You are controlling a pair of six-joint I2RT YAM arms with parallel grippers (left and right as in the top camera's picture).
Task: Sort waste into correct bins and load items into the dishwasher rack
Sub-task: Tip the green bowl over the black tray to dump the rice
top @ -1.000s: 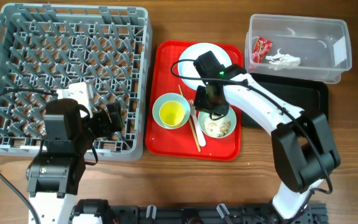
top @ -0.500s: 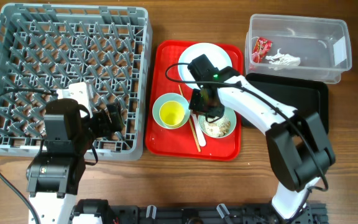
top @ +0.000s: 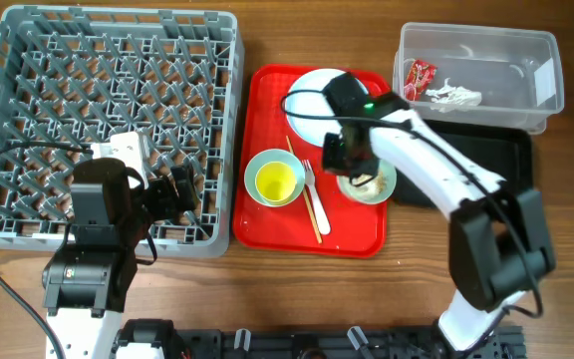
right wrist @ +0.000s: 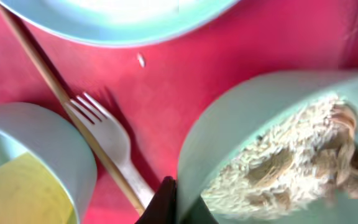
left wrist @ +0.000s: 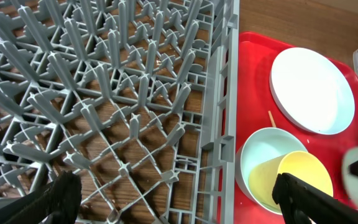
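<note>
My right gripper is going to set the pale green bowl down on top of the white plate (top: pixel 335 119). The bowl now hangs over the red tray's edge.
My right gripper (top: pixel 347 160) (right wrist: pixel 173 202) is shut on the rim of the pale green bowl (top: pixel 370 183) (right wrist: pixel 241 137), which holds rice crumbs (right wrist: pixel 291 162) and hangs over the right edge of the red serving tray (top: pixel 267 229). The white plate (top: pixel 312 95), the pale blue bowl (top: pixel 257 165) holding the yellow cup (top: pixel 275 181), the white fork (top: pixel 313 191) and the chopsticks (top: pixel 305 194) lie on that tray. My left gripper (top: pixel 182 189) (left wrist: pixel 179 196) is open over the front right corner of the grey dishwasher rack (top: pixel 108 120) (left wrist: pixel 135 93).
The clear tub (top: pixel 476 45) at the back right holds the red wrapper (top: pixel 419 77) and the white napkin (top: pixel 453 96). The flat black tray (top: pixel 486 165) lies in front of it, right of the red tray.
My right gripper has moved the green bowl slightly to the right, over the right edge of the red tray next to the black tray. The left arm has not moved.
</note>
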